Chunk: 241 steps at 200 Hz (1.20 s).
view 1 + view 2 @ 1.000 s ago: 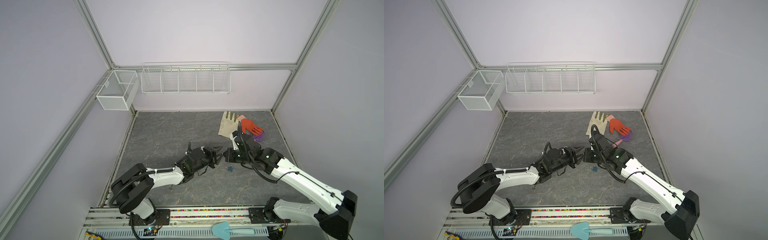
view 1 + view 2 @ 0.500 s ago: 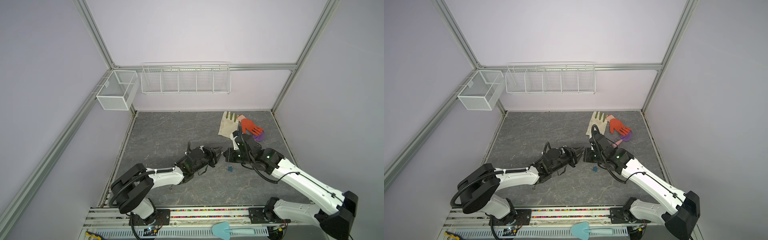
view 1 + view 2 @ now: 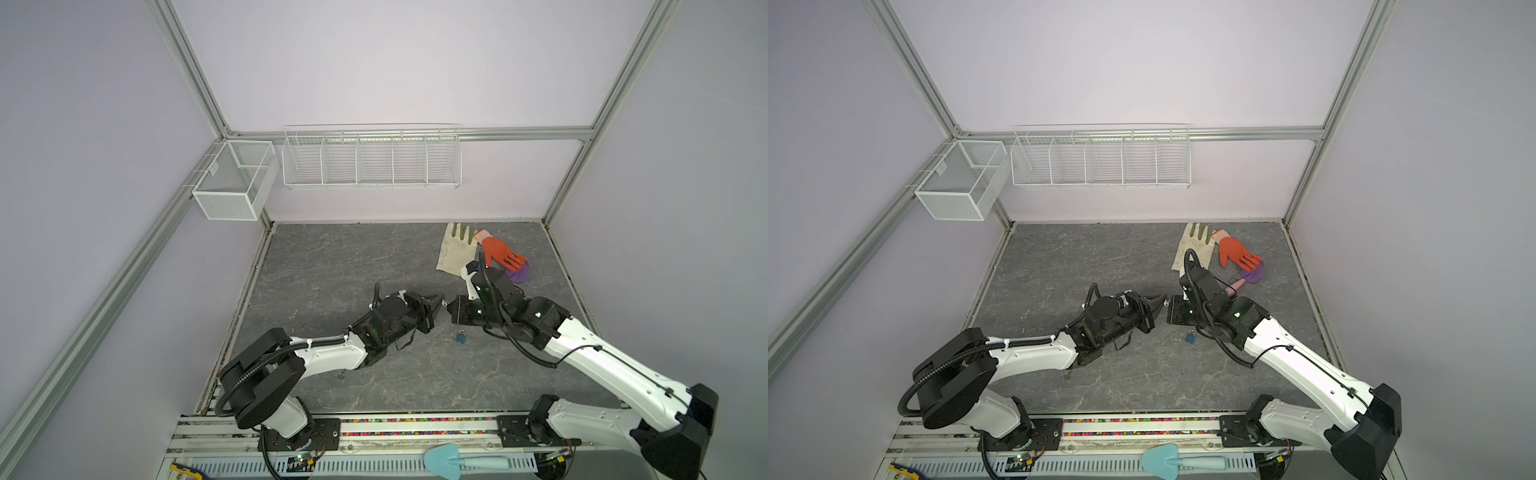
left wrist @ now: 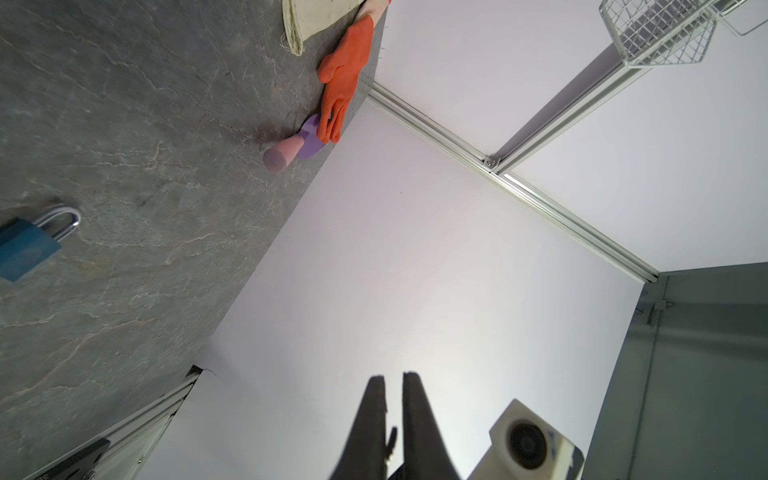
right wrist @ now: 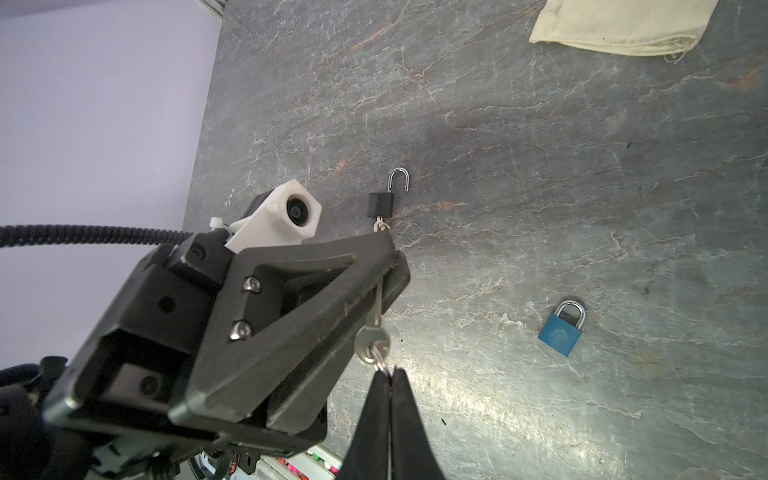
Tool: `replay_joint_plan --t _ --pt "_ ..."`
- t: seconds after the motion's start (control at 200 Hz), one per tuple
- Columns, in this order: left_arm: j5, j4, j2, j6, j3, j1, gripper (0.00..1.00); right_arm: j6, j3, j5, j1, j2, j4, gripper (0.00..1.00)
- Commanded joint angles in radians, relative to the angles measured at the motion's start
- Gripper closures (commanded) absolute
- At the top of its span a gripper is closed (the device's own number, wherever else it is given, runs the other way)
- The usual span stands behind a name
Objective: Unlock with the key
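I hold just the key head's ring in my right gripper, so it should open and take the head (image 5: 372, 344) while my left gripper steadies the blade.
A small silver key (image 5: 372, 338) hangs between my two grippers above the grey floor. In the right wrist view my left gripper (image 5: 397, 255) is shut on its blade, and my right gripper (image 5: 390, 371) is shut on the ring at its head. The left wrist view shows the left gripper (image 4: 392, 376) with a narrow gap and a thin dark sliver (image 4: 390, 438) in it. The blue padlock (image 5: 561, 328) lies flat with its shackle shut, also seen in a top view (image 3: 461, 336), just in front of both grippers (image 3: 444, 304).
A black padlock (image 5: 380, 203) with its shackle open and a key in it lies on the floor beyond the left gripper. A cream glove (image 3: 455, 249), an orange glove (image 3: 498, 253) and a purple and pink tool (image 4: 291, 147) lie at the back right. White wire baskets (image 3: 370, 160) hang on the back wall.
My left gripper's jaws have come together on the key's blade. Both arms have stayed almost where they were.
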Motion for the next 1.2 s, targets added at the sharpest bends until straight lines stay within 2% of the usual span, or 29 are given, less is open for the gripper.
replay_joint_plan --t 0.0,0.21,0.34,0.38,0.445,0.495,0.565,0.62,0.71,0.815,1.025,1.199 --pt "-0.016 0.000 -0.017 -0.002 0.002 -0.003 0.93 -0.008 -0.011 -0.004 -0.006 -0.021 0.007 0.93" --pt "-0.033 0.035 -0.017 0.035 0.010 -0.003 0.98 -0.009 -0.011 -0.003 -0.008 -0.035 0.006 0.93" --pt "-0.031 -0.004 -0.050 0.127 0.038 0.005 0.99 -0.024 0.001 -0.004 -0.007 -0.055 0.002 0.93" --pt "-0.029 -0.026 -0.062 0.172 0.049 0.013 0.99 -0.029 0.003 -0.007 -0.008 -0.068 0.003 0.89" --pt "-0.027 -0.022 -0.073 0.255 0.061 0.027 1.00 -0.040 0.007 -0.020 -0.012 -0.095 0.009 0.78" --pt "-0.021 -0.008 -0.079 0.321 0.073 0.036 1.00 -0.050 0.011 -0.038 -0.021 -0.117 0.013 0.74" --pt "0.010 -0.018 -0.089 0.420 0.107 0.050 1.00 -0.072 0.004 -0.104 -0.046 -0.158 0.048 0.70" --pt "0.046 -0.031 -0.096 0.515 0.146 0.057 1.00 -0.081 -0.006 -0.192 -0.077 -0.196 0.097 0.63" --pt "0.107 -0.105 -0.119 0.680 0.224 0.059 1.00 -0.081 -0.026 -0.376 -0.133 -0.243 0.205 0.53" --pt "0.151 -0.208 -0.161 0.846 0.286 0.059 1.00 -0.055 -0.023 -0.511 -0.190 -0.271 0.281 0.48" --pt "0.201 -0.263 -0.238 1.107 0.330 0.053 1.00 0.054 -0.061 -0.678 -0.295 -0.286 0.474 0.47" --pt "0.231 -0.234 -0.251 1.200 0.352 0.039 1.00 0.136 -0.081 -0.738 -0.295 -0.265 0.653 0.47"
